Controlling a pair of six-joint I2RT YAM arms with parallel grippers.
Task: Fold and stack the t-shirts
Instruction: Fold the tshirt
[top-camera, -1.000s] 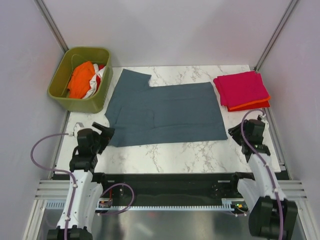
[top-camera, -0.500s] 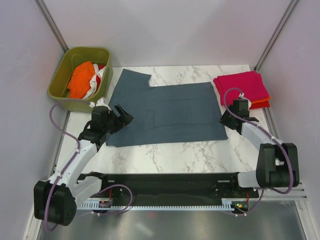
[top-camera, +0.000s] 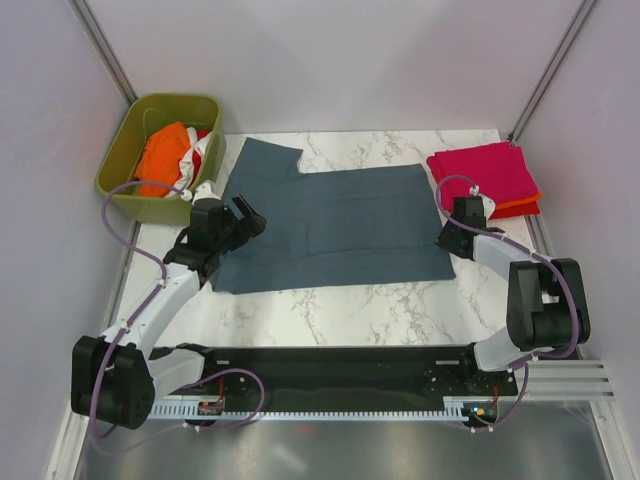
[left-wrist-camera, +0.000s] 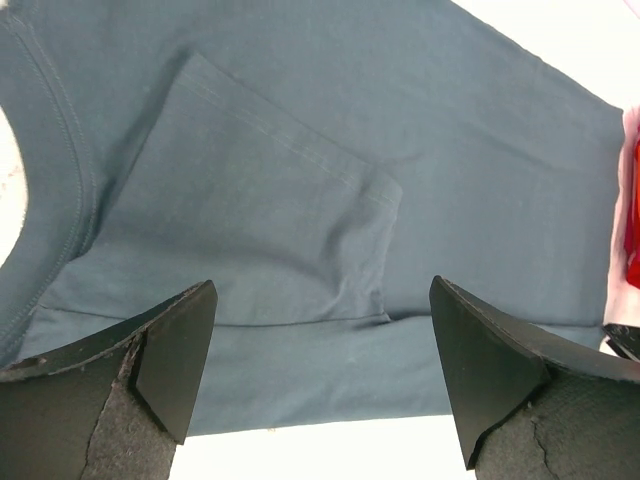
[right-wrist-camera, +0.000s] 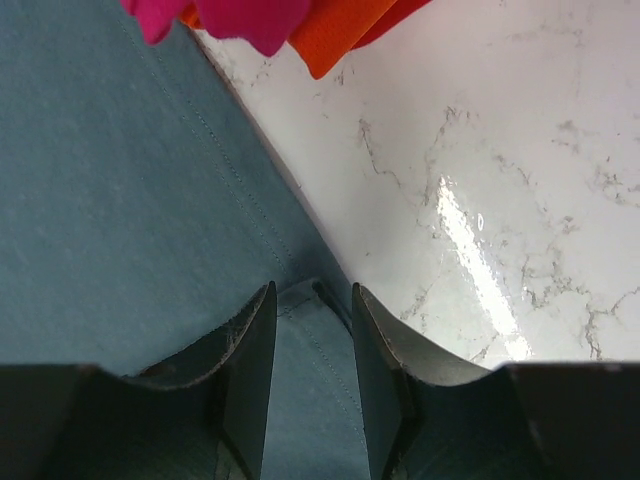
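I need to close my left gripper on the folded-in sleeve's corner (top-camera: 252, 207) (left-wrist-camera: 196, 60) nearest the olive-green bin, on the slate blue-grey t-shirt.
A slate blue-grey t-shirt (top-camera: 330, 225) lies spread flat on the marble table, one sleeve folded in over its body (left-wrist-camera: 260, 220). My left gripper (top-camera: 248, 218) hovers over the shirt's left part, jaws wide open and empty (left-wrist-camera: 320, 290). My right gripper (top-camera: 446, 238) is down at the shirt's right hem. Its fingers stand open, half apart, with a raised bit of hem (right-wrist-camera: 312, 300) between them. A folded magenta-pink t-shirt (top-camera: 484, 172) lies on an orange-red one (top-camera: 520, 208) at the back right.
An olive-green bin (top-camera: 160, 158) at the back left holds orange (top-camera: 165, 160) and white/red cloth. Bare marble (right-wrist-camera: 480, 150) lies right of the hem. The pink and orange-red stack's edge (right-wrist-camera: 300, 25) is just beyond my right fingers.
Both arms have reached out from near their bases to the blue-grey shirt: the left to its left part, the right to its right hem. The right jaws have narrowed a little.
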